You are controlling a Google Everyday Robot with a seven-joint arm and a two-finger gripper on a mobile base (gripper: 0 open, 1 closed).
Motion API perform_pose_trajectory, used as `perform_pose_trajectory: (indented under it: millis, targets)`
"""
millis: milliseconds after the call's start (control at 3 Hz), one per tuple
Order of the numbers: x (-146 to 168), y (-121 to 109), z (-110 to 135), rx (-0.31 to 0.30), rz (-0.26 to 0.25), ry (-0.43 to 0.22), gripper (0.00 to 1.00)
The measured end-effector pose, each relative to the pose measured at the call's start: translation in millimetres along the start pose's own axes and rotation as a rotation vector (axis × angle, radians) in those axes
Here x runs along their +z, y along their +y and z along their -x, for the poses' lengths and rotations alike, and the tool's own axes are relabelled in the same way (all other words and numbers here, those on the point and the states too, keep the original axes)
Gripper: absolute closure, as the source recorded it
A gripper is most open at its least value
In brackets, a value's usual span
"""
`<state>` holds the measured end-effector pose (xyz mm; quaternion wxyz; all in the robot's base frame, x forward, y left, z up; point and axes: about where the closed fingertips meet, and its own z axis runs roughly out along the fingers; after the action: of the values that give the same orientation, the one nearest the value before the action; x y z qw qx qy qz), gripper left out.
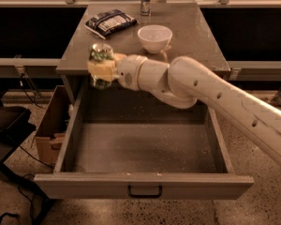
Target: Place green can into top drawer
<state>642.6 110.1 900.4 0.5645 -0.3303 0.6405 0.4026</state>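
Observation:
My gripper is going to release the green can on the drawer's bottom beside the drawer's side [97, 158] nearest the cardboard box.
The green can [100, 55] is upright in my gripper [102, 71], which is shut on it at the front left edge of the countertop, above the back left corner of the open top drawer [145, 146]. The can's silver top shows, and its lower half is partly hidden by the gripper's pale fingers [101, 72]. The drawer is pulled out wide, its speckled grey floor bare, and its dark bar handle [144, 191] is on the front panel. My white arm reaches in from the right across the drawer.
On the countertop [196, 36] stand a white bowl [154, 37], a dark snack bag [110, 21] and a tall slim silver-blue can [144, 0] at the back. A cardboard box [51, 128] sits on the floor left of the drawer. A dark object lies at far left.

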Motion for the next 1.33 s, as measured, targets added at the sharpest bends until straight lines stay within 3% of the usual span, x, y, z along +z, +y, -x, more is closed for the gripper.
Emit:
perform_pose_trajectory:
  millis: [333, 667, 1000, 1333]
  targets:
    - [4.8, 25.4, -123.6, 0.096, 0.018, 0.202, 1.0]
    - [14.2, 61.5, -271.3, 0.103, 0.02, 0.455, 1.0]
    - [13.6, 63.8, -266.6, 0.103, 0.019, 0.461, 1.0]
    - [13.4, 64.6, -261.5, 0.103, 0.019, 0.461, 0.73]
